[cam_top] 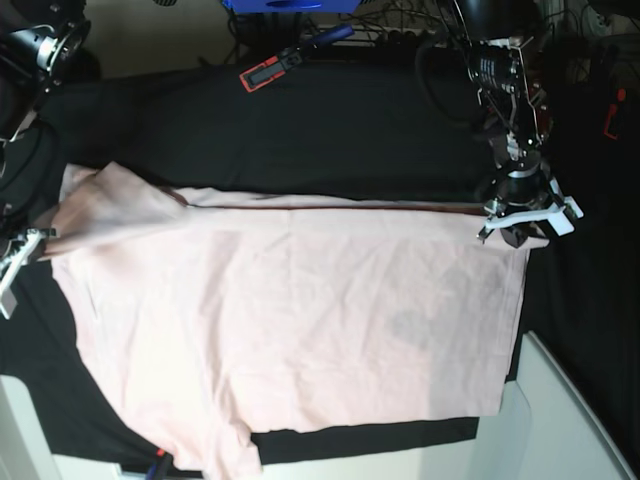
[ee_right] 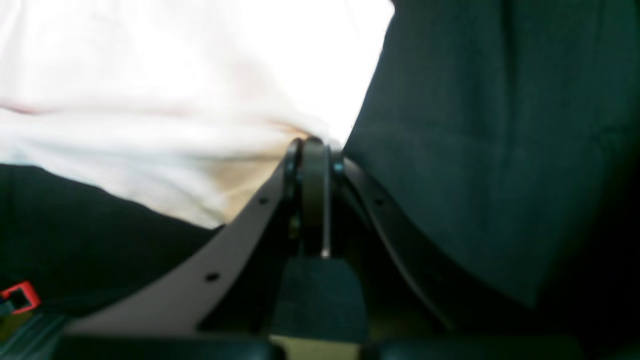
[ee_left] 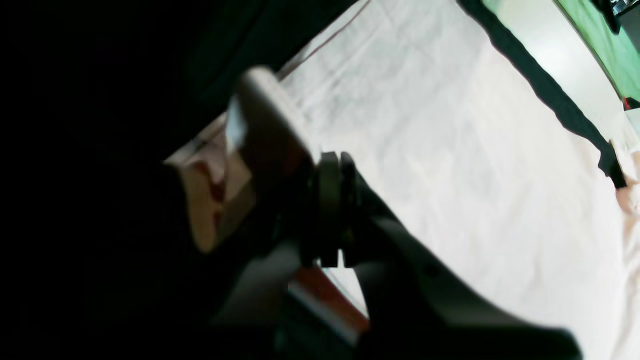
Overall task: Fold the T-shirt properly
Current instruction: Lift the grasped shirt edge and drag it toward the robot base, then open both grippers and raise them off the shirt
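Note:
The robot's right gripper needs to release the pinched end of the T-shirt on the shirt's body, just inside its nearby side edge [cam_top: 87, 288] [ee_right: 315, 84].
The pale pink T-shirt [cam_top: 300, 320] lies spread, plain side up, on the large black cloth [cam_top: 330, 140]. One sleeve [cam_top: 225, 450] points to the near edge. My left gripper [cam_top: 515, 228] is shut on the shirt's far right corner. In the left wrist view its jaws [ee_left: 332, 165] are pressed together on the shirt's edge [ee_left: 450, 150]. My right gripper [cam_top: 30, 242] is shut on the shirt's left end, where the cloth is lifted into a peak [cam_top: 100, 200]. In the right wrist view its jaws [ee_right: 312, 147] pinch the blurred pink fabric [ee_right: 175, 100].
A red and black hand tool [cam_top: 270, 68] lies on the black cloth at the back. A blue object [cam_top: 285, 4] and cables are behind it. White table surface [cam_top: 570, 420] shows at the near right. Black arm hardware [cam_top: 45, 45] stands at the far left.

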Available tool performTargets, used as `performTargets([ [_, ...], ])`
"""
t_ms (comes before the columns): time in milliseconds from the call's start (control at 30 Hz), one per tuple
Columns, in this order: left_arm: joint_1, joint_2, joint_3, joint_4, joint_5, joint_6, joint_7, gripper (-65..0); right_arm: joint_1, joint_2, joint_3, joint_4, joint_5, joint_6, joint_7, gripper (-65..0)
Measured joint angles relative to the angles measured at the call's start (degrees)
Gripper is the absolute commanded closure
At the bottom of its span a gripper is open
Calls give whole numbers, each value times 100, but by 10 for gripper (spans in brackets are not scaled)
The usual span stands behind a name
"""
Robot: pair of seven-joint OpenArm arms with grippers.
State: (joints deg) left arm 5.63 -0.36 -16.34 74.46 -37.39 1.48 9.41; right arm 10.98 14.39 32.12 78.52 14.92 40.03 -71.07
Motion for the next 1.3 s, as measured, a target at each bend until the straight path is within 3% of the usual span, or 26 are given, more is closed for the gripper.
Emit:
performTargets([
  [300, -363, -15, 0, -542, 24, 4, 0, 0, 284, 68, -291, -389, 13, 0, 295, -3],
  [500, -551, -42, 114, -623, 1078, 0, 4, 0, 472, 92, -291, -688, 4, 0, 435, -3],
  [833, -739, -66, 98, -741, 1130, -17, -4, 0, 601, 26, -516, -1056, 0, -15, 841, -13],
  [900, -741, -76, 101, -822, 1126, -17, 0, 0, 636, 22, -516, -1056, 15, -15, 887, -55],
  [967, -737, -87, 87, -918, 1130, -2, 7, -8, 686, 28, -496, -1056, 4, -17, 844, -136],
  [1033, -776, -90, 74, -988, 1147, 7, 4, -79, 785, -2, -450, -1056, -11, -17, 852, -239],
  [1133, -929, -144, 101, -1117, 1119, -20, 17, -259, 907, -50, -452, -1034, 11, -17, 868, -364],
  [1200, -1023, -210, 94, -1123, 1121, -11, 2, -326, 966, -61, -457, -1016, 35, -15, 872, -364],
  [1300, -1016, -256, 83, -831, 1147, 4, -2, -333, 883, -33, -457, -721, 4, -20, 815, -358],
])
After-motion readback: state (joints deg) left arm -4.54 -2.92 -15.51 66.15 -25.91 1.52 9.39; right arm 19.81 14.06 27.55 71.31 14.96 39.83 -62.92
